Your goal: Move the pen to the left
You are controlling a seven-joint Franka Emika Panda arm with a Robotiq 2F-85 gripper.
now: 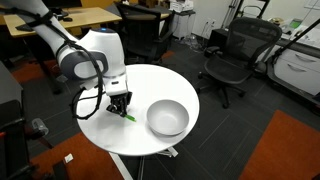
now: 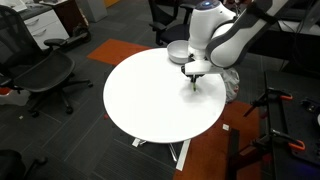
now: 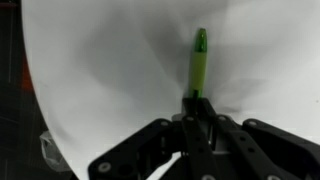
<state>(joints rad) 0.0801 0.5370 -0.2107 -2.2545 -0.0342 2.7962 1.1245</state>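
I will let go of the green pen with my gripper on the white table, just inside the rim (image 1: 122, 72) facing the wooden desk.
The bright green pen (image 3: 198, 62) sticks out from between my fingers in the wrist view, over the white round table (image 3: 100, 60). My gripper (image 3: 196, 108) is shut on the pen's near end. In an exterior view the gripper (image 1: 121, 106) stands low over the table with the green pen (image 1: 130, 117) poking out at its tip, just beside the grey bowl (image 1: 167, 117). In the other exterior view the gripper (image 2: 193, 78) is near the table's far right side; the green pen shows just below its fingers there.
The grey bowl also shows behind the arm (image 2: 177, 52). The white table (image 1: 150, 85) is round with edges close on all sides. Black office chairs (image 1: 235, 55) (image 2: 40, 75) and desks stand around it.
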